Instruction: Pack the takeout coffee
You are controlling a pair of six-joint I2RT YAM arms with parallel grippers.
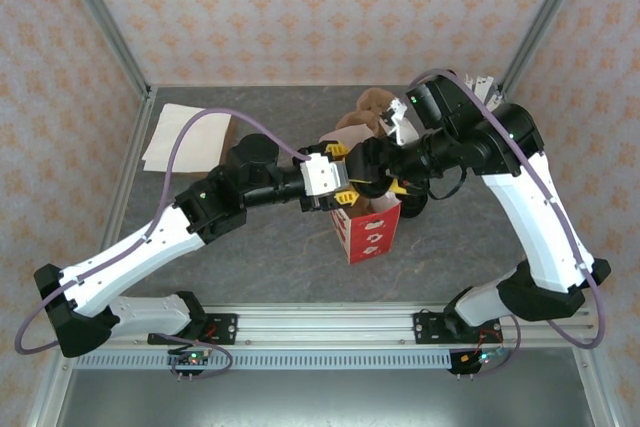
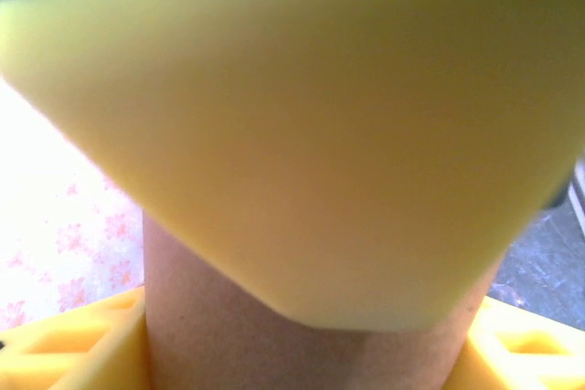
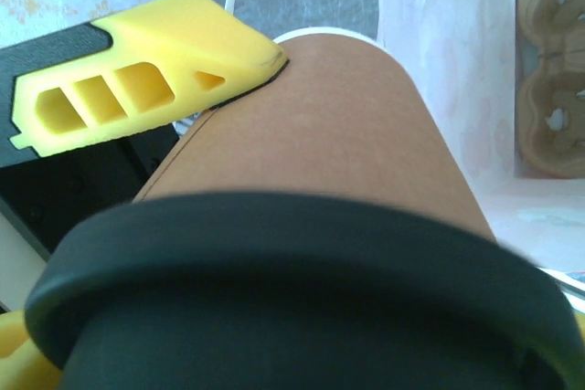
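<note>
The robot's left gripper is holding the coffee by the brown sleeve that has to go into the bag, so next the right gripper grasps the coffee at its black lid (image 3: 297,271).
The takeout coffee (image 3: 320,125) is held on its side above the open red-and-white bag (image 1: 368,232), its black lid (image 3: 292,289) close to the right wrist camera. My left gripper (image 1: 345,185) is shut on its brown sleeve (image 2: 274,335), with the yellow fingers (image 2: 73,344) against both sides. One left finger (image 3: 137,98) presses on the sleeve in the right wrist view. My right gripper (image 1: 385,179) faces the left one over the bag, with the cup between its jaws; whether they touch it is hidden. A blurred yellow finger (image 2: 320,134) of the right gripper blocks most of the left wrist view.
Brown moulded-pulp cup trays (image 1: 365,112) lie behind the bag, and another one, inside the bag, shows in the right wrist view (image 3: 548,70). A white paper sheet (image 1: 185,137) lies at the back left. Metal frame posts and patterned walls close in the grey table (image 1: 250,267).
</note>
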